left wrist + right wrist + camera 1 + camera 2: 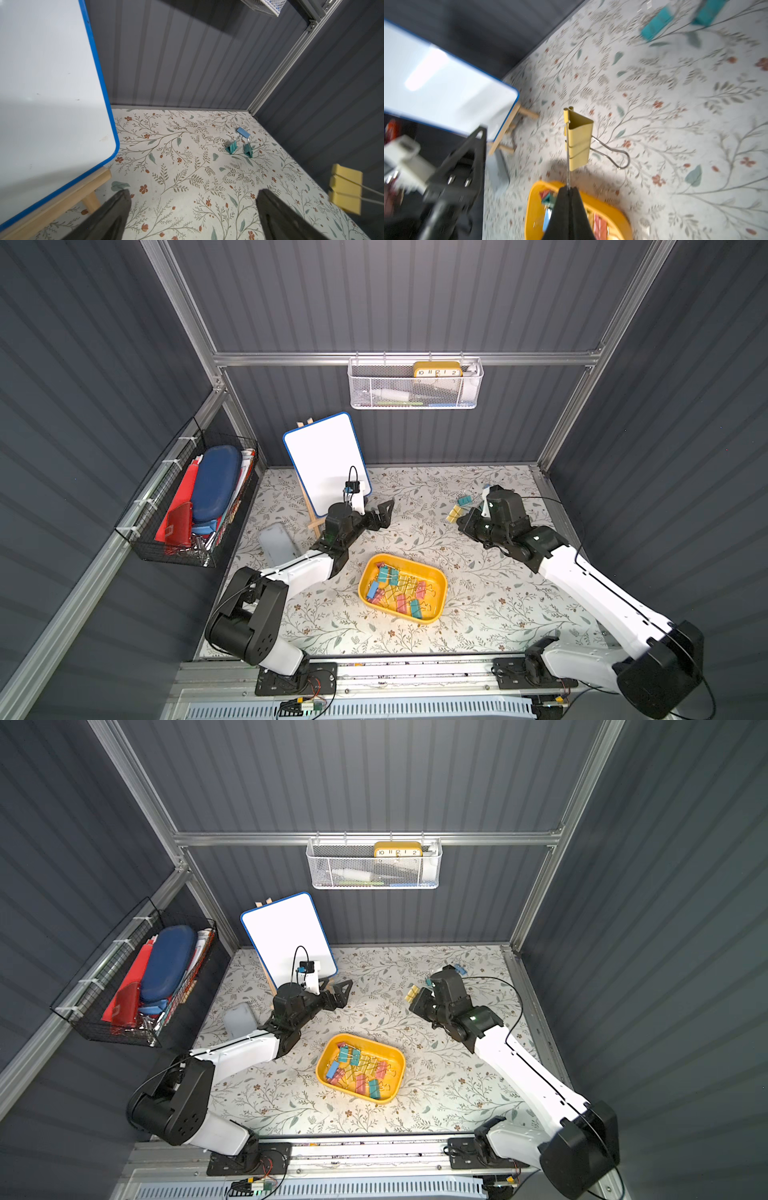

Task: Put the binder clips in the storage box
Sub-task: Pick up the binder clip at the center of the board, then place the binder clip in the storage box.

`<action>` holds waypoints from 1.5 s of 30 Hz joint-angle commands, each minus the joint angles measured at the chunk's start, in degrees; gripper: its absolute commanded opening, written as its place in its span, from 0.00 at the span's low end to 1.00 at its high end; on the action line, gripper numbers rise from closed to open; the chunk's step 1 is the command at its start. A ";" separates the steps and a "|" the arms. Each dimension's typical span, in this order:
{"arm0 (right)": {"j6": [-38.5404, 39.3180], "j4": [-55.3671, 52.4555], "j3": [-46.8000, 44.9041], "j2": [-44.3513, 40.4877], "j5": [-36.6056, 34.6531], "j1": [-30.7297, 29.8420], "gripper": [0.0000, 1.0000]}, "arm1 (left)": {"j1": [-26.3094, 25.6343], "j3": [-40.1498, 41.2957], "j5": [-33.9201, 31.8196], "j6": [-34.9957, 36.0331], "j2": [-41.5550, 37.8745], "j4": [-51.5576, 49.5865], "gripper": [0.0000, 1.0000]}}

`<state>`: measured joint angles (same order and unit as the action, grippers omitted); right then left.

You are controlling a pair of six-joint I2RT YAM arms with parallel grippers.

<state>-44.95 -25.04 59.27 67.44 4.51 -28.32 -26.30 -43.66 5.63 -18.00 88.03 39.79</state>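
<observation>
Next, I release the yellow binder clip from my right gripper in the storage box's bare end [429, 599], beside the pink and teal clips.
The yellow storage box [417, 562] [375, 1040] sits at the table's middle front and holds several binder clips [400, 602] in teal, blue, pink and yellow. My right gripper [568, 188] [460, 519] is shut on the wire handle of a yellow binder clip [579, 143] [454, 513] [346, 188] that hangs above the table, at the back right. Two teal clips [231, 147] [248, 150] and a blue clip [243, 132] lie on the table behind it. My left gripper [193, 193] [382, 516] is open with nothing between its fingers, beside the whiteboard.
A whiteboard on a wooden easel [326, 460] stands at the back left. A grey flat object [278, 545] lies near the left arm. A black wire basket [187, 506] hangs on the left wall, and a white mesh basket [415, 385] on the back wall.
</observation>
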 commanded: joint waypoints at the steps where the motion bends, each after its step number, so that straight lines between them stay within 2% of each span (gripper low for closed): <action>1: 5.84 -14.87 1.20 -0.84 5.51 -6.19 0.00 | -0.09 -0.73 4.33 0.64 0.86 1.92 0.99; 6: 2.24 -25.63 3.94 1.22 -0.84 -16.28 0.00 | -0.09 -0.98 3.90 0.24 1.53 1.87 0.99; 9: -2.05 -32.14 6.26 4.94 -7.34 -19.45 0.00 | -0.15 -1.08 3.14 0.20 1.45 1.52 0.99; 14: -5.08 -37.62 10.17 10.90 -10.88 -23.35 0.00 | -0.11 -0.86 2.90 0.16 1.27 1.51 0.99; 19: -5.84 -36.72 11.10 14.71 -11.99 -24.68 0.00 | -0.12 -0.83 2.90 0.16 1.06 1.36 0.99; 33: -11.04 -35.33 14.59 26.02 -8.79 -26.17 0.00 | -0.15 -1.27 2.22 0.33 0.22 0.21 0.99; 37: -12.61 -31.30 12.52 26.09 -9.13 -26.09 0.00 | -0.14 -1.11 1.93 0.38 -0.27 0.02 0.99; 45: -16.79 -17.51 5.36 23.85 -4.53 -25.14 0.00 | -0.14 -1.21 1.88 0.51 -0.27 -0.33 0.99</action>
<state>-58.59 -47.33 67.02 92.36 -1.56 -54.02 -26.30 -43.72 7.68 -18.00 89.19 40.49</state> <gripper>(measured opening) 0.041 0.992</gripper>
